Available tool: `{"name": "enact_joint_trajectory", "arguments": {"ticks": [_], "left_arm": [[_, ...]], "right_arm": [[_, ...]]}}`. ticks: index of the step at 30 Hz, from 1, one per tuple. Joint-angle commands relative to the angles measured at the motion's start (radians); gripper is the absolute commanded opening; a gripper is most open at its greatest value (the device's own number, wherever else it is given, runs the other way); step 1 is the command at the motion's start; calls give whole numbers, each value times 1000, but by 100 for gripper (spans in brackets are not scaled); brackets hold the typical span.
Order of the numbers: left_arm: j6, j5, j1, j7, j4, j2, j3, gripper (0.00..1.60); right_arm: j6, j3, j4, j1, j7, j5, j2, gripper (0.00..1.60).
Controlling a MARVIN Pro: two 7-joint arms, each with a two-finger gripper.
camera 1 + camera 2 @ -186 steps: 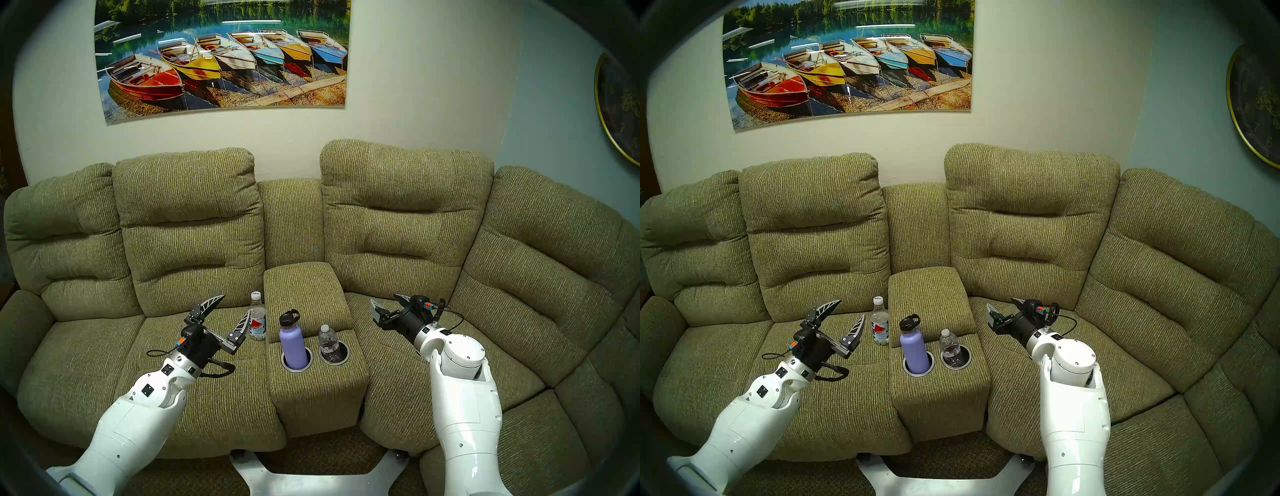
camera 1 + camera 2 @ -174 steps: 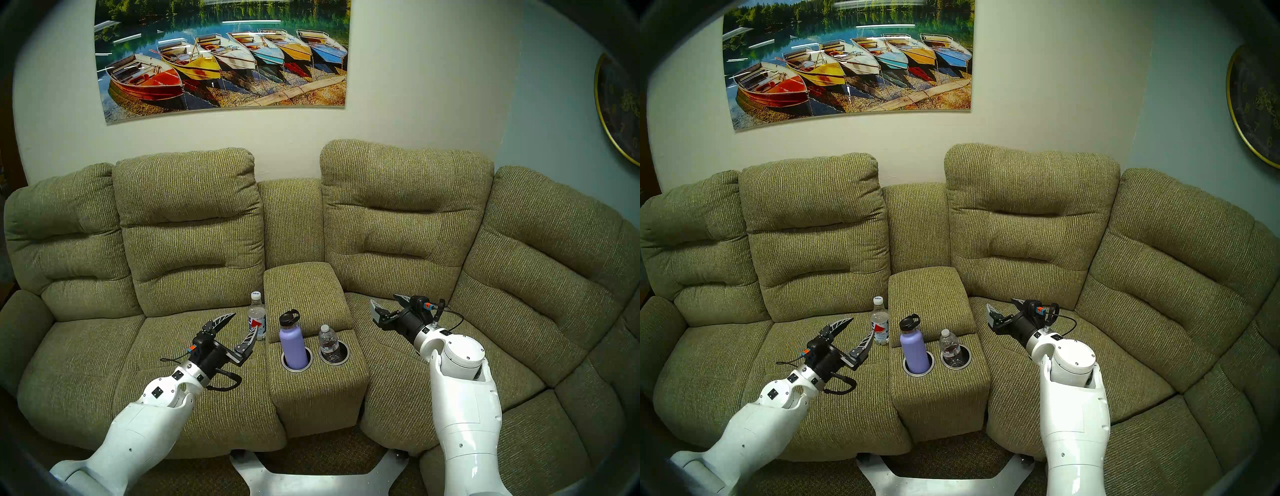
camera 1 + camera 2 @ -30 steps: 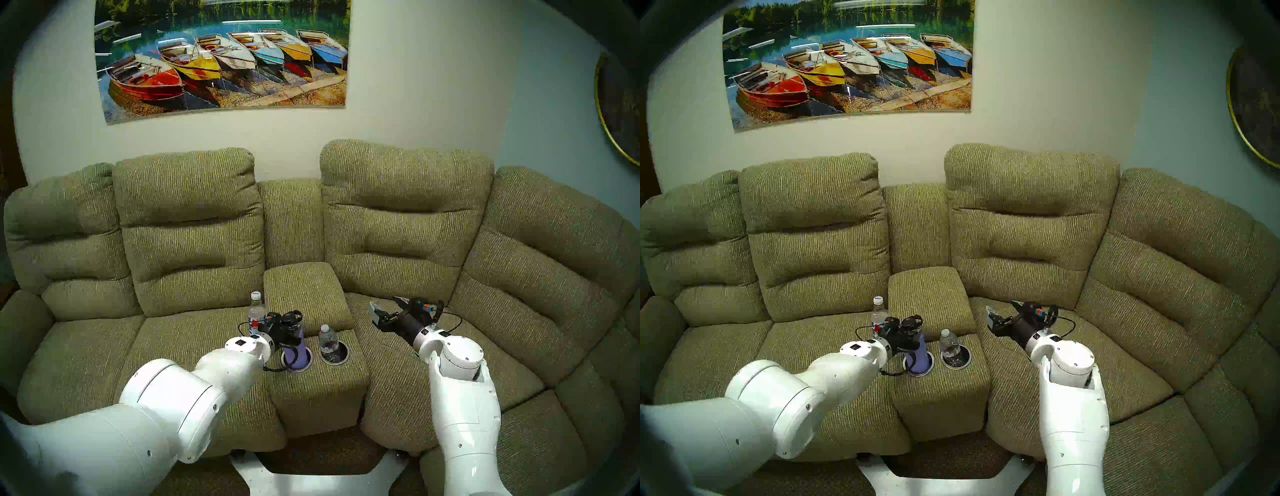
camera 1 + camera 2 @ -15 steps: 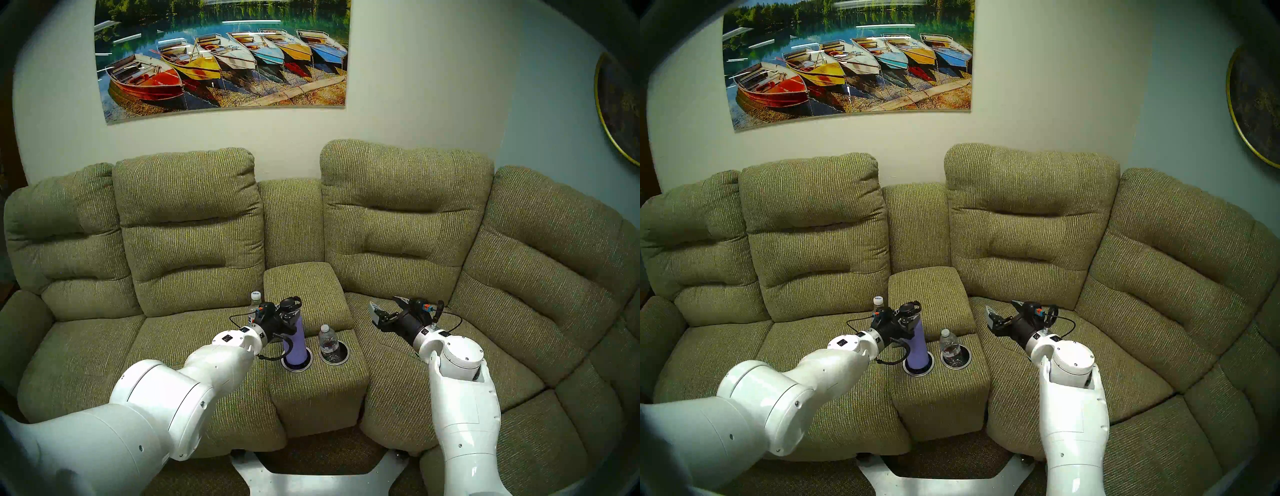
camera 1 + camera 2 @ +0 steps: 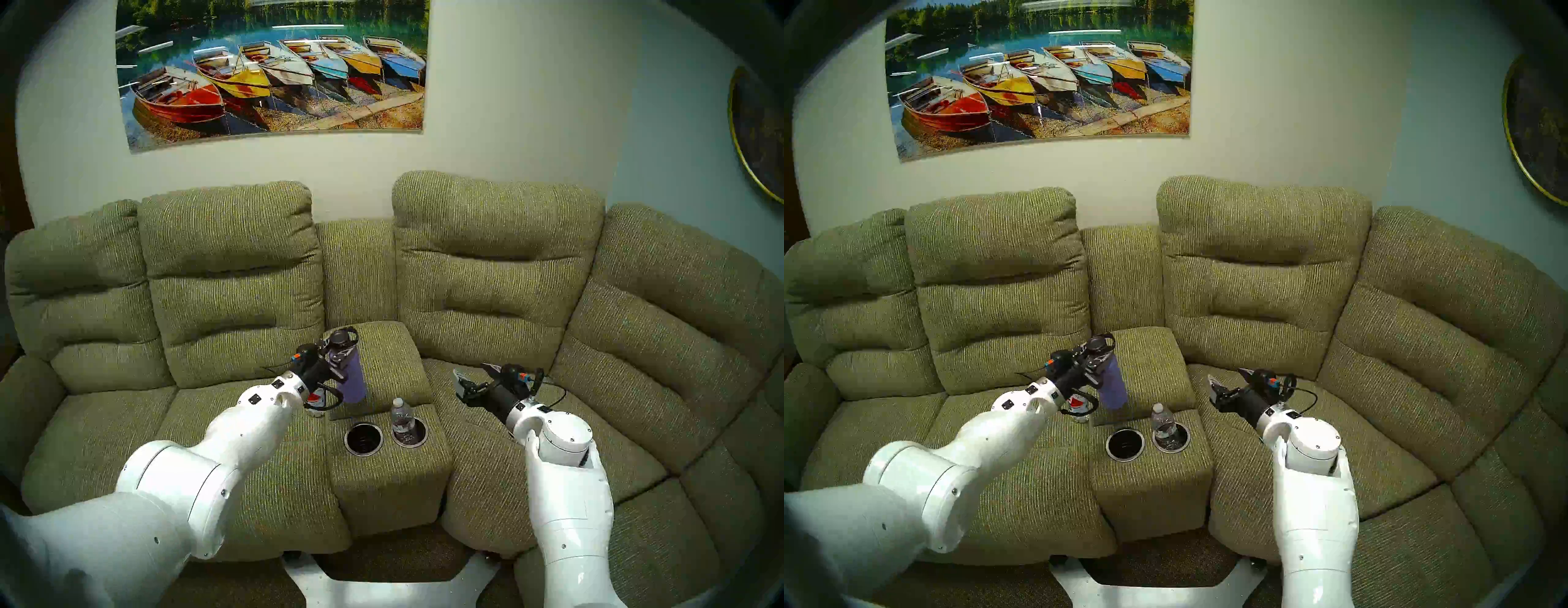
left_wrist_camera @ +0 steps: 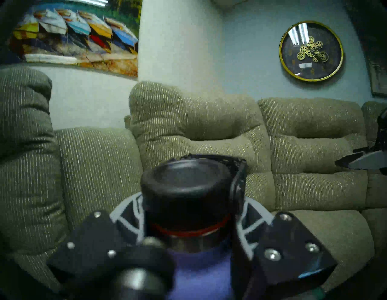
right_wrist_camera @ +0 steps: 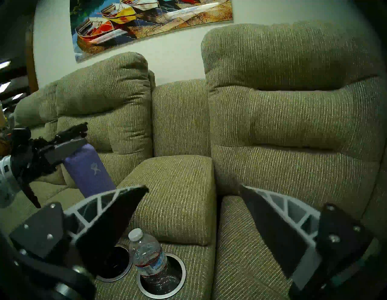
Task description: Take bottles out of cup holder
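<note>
I should have my left gripper let go of the lavender flask on the seat (image 5: 303, 442) against the console, in front of the taller clear bottle. The flask is now tilted in the air behind the wells.
My left gripper (image 5: 336, 361) is shut on the neck of the lavender flask (image 5: 354, 380), just under its black loop-handled cap (image 6: 188, 184). It holds the flask tilted in the air, clear of the console and behind the wells. The cup holder's left well (image 5: 363, 454) is empty. The small clear bottle (image 5: 402, 418) with a white cap stands in the right well (image 5: 421, 441), and it also shows in the right wrist view (image 7: 147, 255). My right gripper (image 5: 471, 373) is open and empty over the right seat, right of the console.
A taller clear bottle with a red-and-white label (image 5: 1079, 403) stands on the left seat beside the console, mostly hidden behind my left wrist. The padded armrest lid (image 5: 377, 344) rises behind the wells. Sofa backrests close off the far side.
My left gripper went from open over the left seat to shut on the flask. It has lifted the flask out of the left well, up and back. The right arm has not moved.
</note>
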Motion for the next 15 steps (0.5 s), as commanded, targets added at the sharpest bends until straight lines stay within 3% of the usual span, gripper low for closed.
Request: {"name": "enact_joint_trajectory", "arguments": {"ticks": [1, 9, 15], "left_arm": [[-21, -47, 56, -42, -113, 63, -45, 0], [69, -41, 164, -6, -230, 106, -66, 0], [75, 3, 207, 60, -289, 137, -61, 0]], "right_arm": [[-4, 1, -25, 9, 1, 3, 1, 160], [-4, 1, -26, 8, 1, 3, 1, 160], [-4, 1, -27, 8, 1, 3, 1, 160]]}}
